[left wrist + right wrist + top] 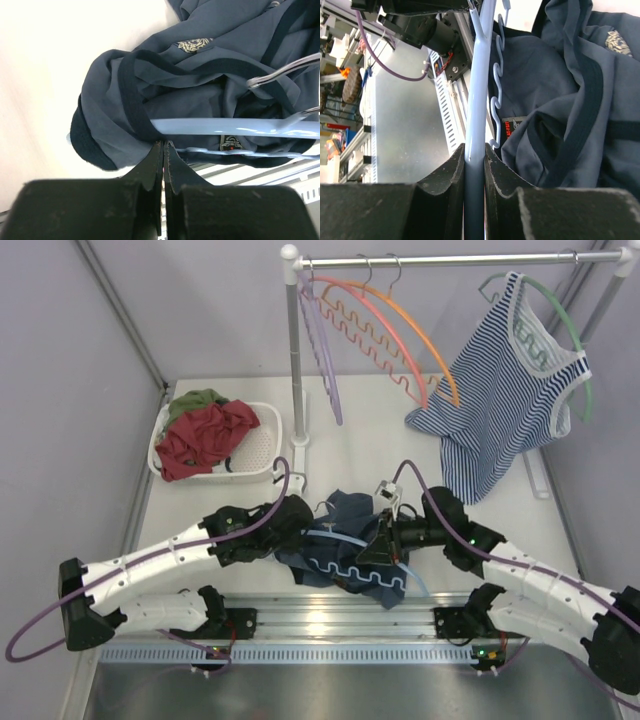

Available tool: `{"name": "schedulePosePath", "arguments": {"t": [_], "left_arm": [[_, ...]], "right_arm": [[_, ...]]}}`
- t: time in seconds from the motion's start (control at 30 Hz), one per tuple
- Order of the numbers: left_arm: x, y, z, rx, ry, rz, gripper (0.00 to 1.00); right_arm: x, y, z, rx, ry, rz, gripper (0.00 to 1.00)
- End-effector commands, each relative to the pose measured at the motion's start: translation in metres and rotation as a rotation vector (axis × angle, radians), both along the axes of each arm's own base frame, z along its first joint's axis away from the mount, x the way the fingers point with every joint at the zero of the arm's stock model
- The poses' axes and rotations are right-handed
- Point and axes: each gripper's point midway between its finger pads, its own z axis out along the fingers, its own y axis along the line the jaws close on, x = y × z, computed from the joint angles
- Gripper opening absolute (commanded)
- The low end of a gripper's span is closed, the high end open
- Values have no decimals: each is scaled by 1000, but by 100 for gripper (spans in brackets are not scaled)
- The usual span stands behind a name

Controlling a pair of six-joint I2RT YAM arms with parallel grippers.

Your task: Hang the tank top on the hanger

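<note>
I will take the hanger's hook (281, 71) with my left gripper, as the hanger's loose end is outside the tank top, before my right gripper leaves the hanger for the other strap.
The navy tank top (345, 510) lies bunched on the table between my two grippers. The light-blue hanger (350, 570) is partly inside it, with the wavy lower bar showing at the near side. My left gripper (303, 533) is at the top's left edge. In the left wrist view it (164, 145) is shut, its tips pinching the dark hem of the tank top (200, 90) just below the hanger's arm (225, 126). My right gripper (385, 540) is shut on the hanger's arm (482, 75). In the right wrist view this gripper (475, 152) has the tank top (560, 75) to its right.
A white basket (262, 445) with a red and a green garment stands at the back left. The rack pole (292, 350) carries lilac and orange hangers (400, 330). A striped tank top (510, 390) hangs on a green hanger at the right. An aluminium rail (330, 615) runs along the near edge.
</note>
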Motion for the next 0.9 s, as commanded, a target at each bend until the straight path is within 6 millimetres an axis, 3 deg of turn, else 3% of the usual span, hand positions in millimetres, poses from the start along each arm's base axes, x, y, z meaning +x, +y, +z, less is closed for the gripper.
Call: {"name": "schedulePosePath", "arguments": {"t": [0.0,0.2,0.53,0.67,0.73,0.87], "left_arm": [[7,-15,24,-66,-47,-33,0],[1,-22,24,-87,-29,-90,0],[-3,-19,20,-87,-19,-98,0],[-1,-16,20,-91,-29,-71,1],[3,-13,29,-110,-58,-48,15],[7,-16,54,-209,-124,-44,33]], "right_arm": [[5,22,31,113,-136,65,0],[14,32,21,97,-153,76,0],[26,54,27,142,-224,50,0],[21,62,26,140,-222,72,0],[20,66,22,125,-226,76,0],[18,68,14,103,-219,70,0]]}}
